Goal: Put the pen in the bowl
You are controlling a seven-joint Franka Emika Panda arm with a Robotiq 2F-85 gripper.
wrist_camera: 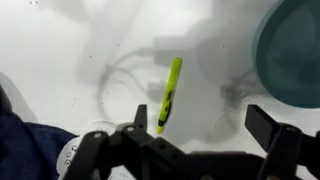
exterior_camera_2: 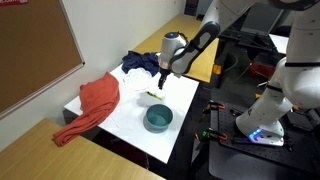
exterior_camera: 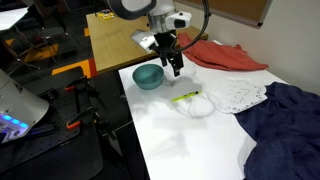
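My gripper goes to the yellow-green pen next. It will then close on the pen's end (exterior_camera: pixel 196 94) (wrist_camera: pixel 162 122) nearest the white patterned cloth.
The yellow-green pen (wrist_camera: pixel 169 92) lies flat on the white table, also seen in both exterior views (exterior_camera: pixel 185 96) (exterior_camera_2: pixel 152 96). The teal bowl (exterior_camera: pixel 148 76) stands upright on the table near its corner; it shows in an exterior view (exterior_camera_2: pixel 157 119) and at the right edge of the wrist view (wrist_camera: pixel 293 50). My gripper (wrist_camera: pixel 203 122) is open and empty, hovering above the table between pen and bowl (exterior_camera: pixel 175 68) (exterior_camera_2: pixel 161 82). The pen lies well below my open fingers.
A red cloth (exterior_camera: pixel 225 55) (exterior_camera_2: pixel 92 105) lies at the table's far side. A dark blue cloth (exterior_camera: pixel 285 125) (exterior_camera_2: pixel 140 62) and a white patterned cloth (exterior_camera: pixel 235 95) lie beyond the pen. A wooden table (exterior_camera: pixel 115 40) stands behind.
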